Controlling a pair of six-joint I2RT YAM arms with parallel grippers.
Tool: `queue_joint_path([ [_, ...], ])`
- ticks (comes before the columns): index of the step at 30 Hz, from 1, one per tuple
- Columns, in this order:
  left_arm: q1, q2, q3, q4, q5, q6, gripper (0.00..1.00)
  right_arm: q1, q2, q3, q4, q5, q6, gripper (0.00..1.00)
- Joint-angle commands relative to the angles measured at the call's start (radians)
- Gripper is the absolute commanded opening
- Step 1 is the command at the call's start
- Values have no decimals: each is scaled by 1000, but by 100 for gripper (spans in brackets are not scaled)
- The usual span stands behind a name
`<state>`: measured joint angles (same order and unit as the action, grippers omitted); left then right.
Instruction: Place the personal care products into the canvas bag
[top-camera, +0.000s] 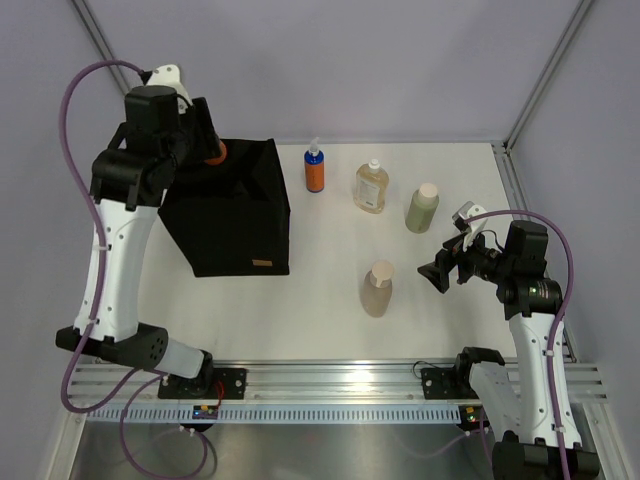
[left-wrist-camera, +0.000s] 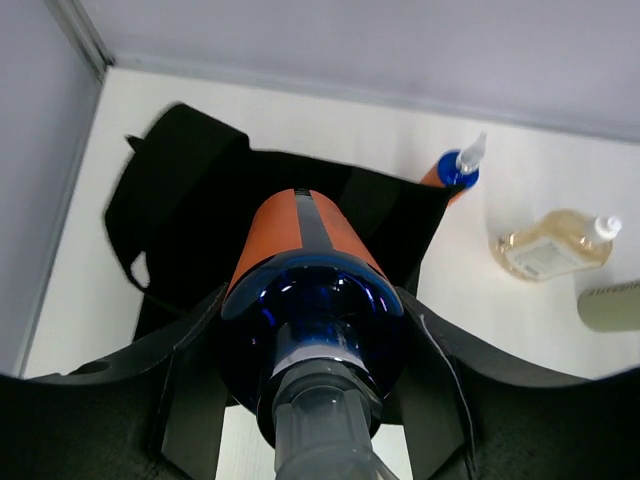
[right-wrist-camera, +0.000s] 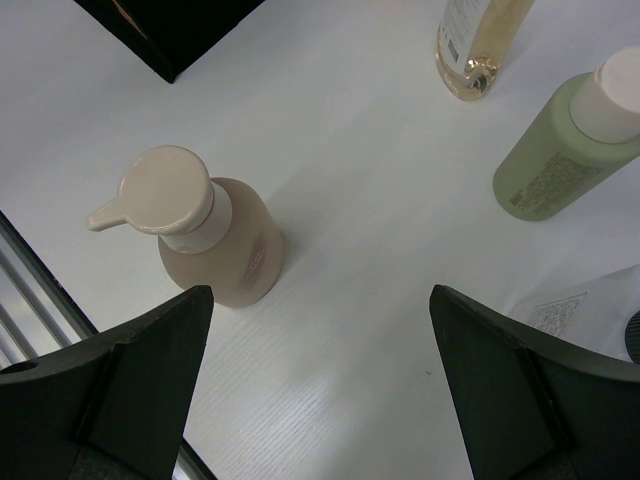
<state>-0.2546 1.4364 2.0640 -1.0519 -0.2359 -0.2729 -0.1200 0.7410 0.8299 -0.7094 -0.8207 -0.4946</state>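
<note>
My left gripper should release the orange bottle inside the black canvas bag, setting it up (top-camera: 231, 188) (left-wrist-camera: 335, 215) against the back side of the bag. The bottle is still held over the bag.
My left gripper (left-wrist-camera: 312, 350) is shut on the orange and blue bottle with the clear pump top (left-wrist-camera: 305, 275) and holds it over the open black canvas bag (left-wrist-camera: 200, 210); in the top view the bottle (top-camera: 216, 153) hangs above the bag's (top-camera: 232, 215) back left edge. The orange spray bottle (top-camera: 315, 168), the clear amber bottle (top-camera: 371, 186) and the pale green bottle (top-camera: 422, 208) stand in a row right of the bag. The beige bottle (top-camera: 378, 288) stands nearer. My right gripper (right-wrist-camera: 320, 330) is open and empty, right of the beige bottle (right-wrist-camera: 215, 245).
The bag's tan label (top-camera: 262, 264) faces the near side. A metal rail (top-camera: 330, 378) runs along the table's near edge. A frame post (top-camera: 510, 175) borders the table at the right. The green bottle (right-wrist-camera: 565, 150) and amber bottle (right-wrist-camera: 475, 45) show in the right wrist view.
</note>
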Motion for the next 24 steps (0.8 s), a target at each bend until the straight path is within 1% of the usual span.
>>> queue_joint_path([
  [1,9,-2,-37,101,119,20,0,0,-3,-3,2,8,-16,100],
  [3,12,-20,-111,124,130,23,0,0,-5,-3,4,9,-16,99],
  [8,43,-24,-228,145,103,40,0,0,0,-3,4,9,-16,100],
  [9,52,-24,-273,170,102,40,0,0,0,-3,4,9,-16,99],
  [13,74,-33,-372,266,96,52,0,0,3,-3,2,12,-16,100],
  [15,81,-28,-396,320,133,64,0,0,4,-3,4,12,-16,99],
  [20,86,10,-430,391,211,83,0,0,8,-5,2,12,-18,100],
  [24,95,9,-444,443,207,104,0,0,15,-3,1,12,-18,100],
])
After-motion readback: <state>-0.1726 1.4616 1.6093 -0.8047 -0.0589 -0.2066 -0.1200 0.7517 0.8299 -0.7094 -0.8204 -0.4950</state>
